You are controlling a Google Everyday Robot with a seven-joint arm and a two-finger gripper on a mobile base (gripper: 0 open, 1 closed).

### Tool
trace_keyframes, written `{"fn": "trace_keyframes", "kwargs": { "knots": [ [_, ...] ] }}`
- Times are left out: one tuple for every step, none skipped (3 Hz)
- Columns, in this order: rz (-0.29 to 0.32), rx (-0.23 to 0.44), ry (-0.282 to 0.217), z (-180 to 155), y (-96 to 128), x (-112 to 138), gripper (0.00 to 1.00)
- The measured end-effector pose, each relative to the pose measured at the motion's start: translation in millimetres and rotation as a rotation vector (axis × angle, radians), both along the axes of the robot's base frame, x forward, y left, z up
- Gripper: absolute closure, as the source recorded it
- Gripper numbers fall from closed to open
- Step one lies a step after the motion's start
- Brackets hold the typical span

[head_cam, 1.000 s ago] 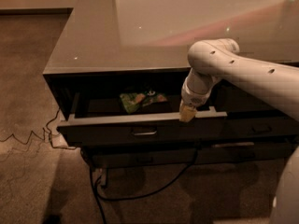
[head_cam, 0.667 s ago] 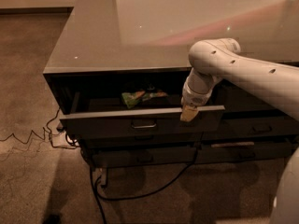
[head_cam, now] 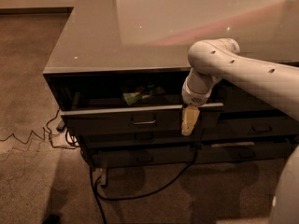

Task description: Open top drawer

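The top drawer is partly out and the hand reaches down its front panel's front side, so I need to grip the panel's top edge [head_cam: 174, 107] and pull.
The top drawer [head_cam: 107, 122] is a wide dark grey drawer in the left stack. It stands partly pulled out, and its metal bar handle [head_cam: 143, 121] sits at the centre of the front panel. A green packet [head_cam: 135, 96] lies inside. My gripper [head_cam: 189, 121], with beige tips on a white arm, hangs over the top edge of the front panel, right of the handle. It reaches down across the face of the panel.
A glossy grey countertop [head_cam: 140, 27] overhangs the drawers. Two shallower drawers [head_cam: 140, 138] sit below the open one, and a matching stack [head_cam: 261, 127] stands at the right. A black cable [head_cam: 140, 192] and a thin wire [head_cam: 28, 136] lie on the carpet in front.
The drawer front sits slightly further back toward the cabinet than a second ago. The gripper has stayed at the panel's top edge, but its tips have moved down across the panel's face.
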State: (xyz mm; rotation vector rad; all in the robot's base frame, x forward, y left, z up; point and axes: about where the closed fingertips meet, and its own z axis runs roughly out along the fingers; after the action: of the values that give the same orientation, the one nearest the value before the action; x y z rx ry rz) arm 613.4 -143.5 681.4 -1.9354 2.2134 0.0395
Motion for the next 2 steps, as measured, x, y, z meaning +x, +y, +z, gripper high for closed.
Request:
{"fn": "trace_keyframes", "kwargs": {
  "knots": [
    [-0.029, 0.031, 0.019, -6.6, -9.4, -0.3, 0.00],
    [0.013, 0.077, 0.011, -15.7, -4.4, 3.0, 0.00]
  ]
}}
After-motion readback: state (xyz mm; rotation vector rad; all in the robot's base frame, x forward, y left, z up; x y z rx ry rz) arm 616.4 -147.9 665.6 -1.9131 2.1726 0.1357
